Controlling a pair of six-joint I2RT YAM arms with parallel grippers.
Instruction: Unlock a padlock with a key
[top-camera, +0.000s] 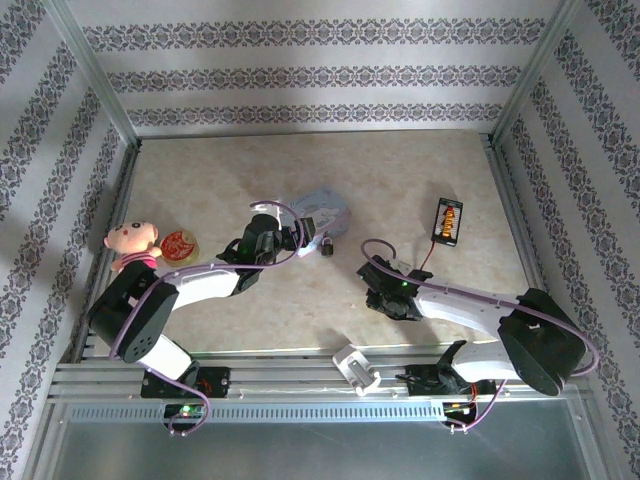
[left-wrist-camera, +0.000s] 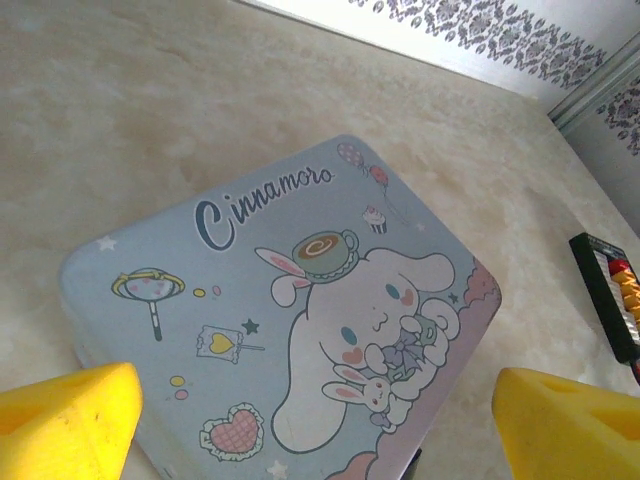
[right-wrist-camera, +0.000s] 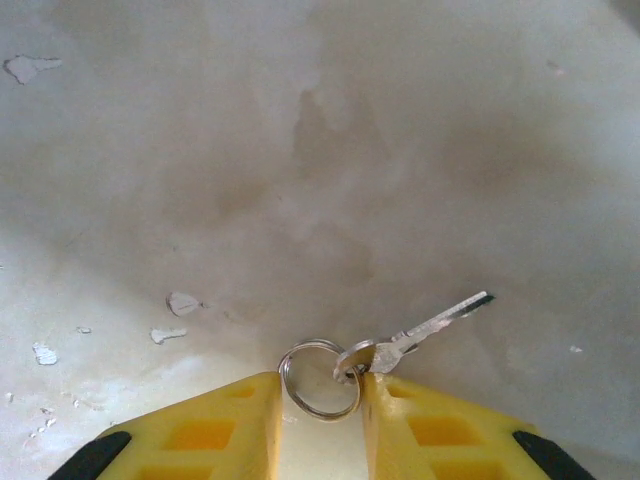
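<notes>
The wire ring reaches across the gap between both fingers, so next my right gripper opens, shifts and pinches the ring (right-wrist-camera: 349, 366) next to the key's head before it lifts the key.
The key (right-wrist-camera: 432, 326), small and silvery on a wire ring (right-wrist-camera: 318, 380), lies flat on the pale table. My right gripper (right-wrist-camera: 320, 415) has its yellow fingers (right-wrist-camera: 225, 425) pressed against both sides of that ring, shut on it, with the blade pointing away to the right. In the top view the right gripper (top-camera: 378, 275) is low over the table, right of centre. The padlock (top-camera: 327, 247) is a tiny dark thing at the near edge of the pale blue tin (top-camera: 322, 205). My left gripper (left-wrist-camera: 320, 430) hangs wide open above the tin's lid (left-wrist-camera: 290, 330), holding nothing.
A black battery holder (top-camera: 448, 222) lies at the right. A doll (top-camera: 130, 245) and a round red-and-tan item (top-camera: 179, 245) sit by the left wall. A white boxy piece (top-camera: 355, 368) rests at the near edge between the arm bases. Metal rails and papered walls frame the table.
</notes>
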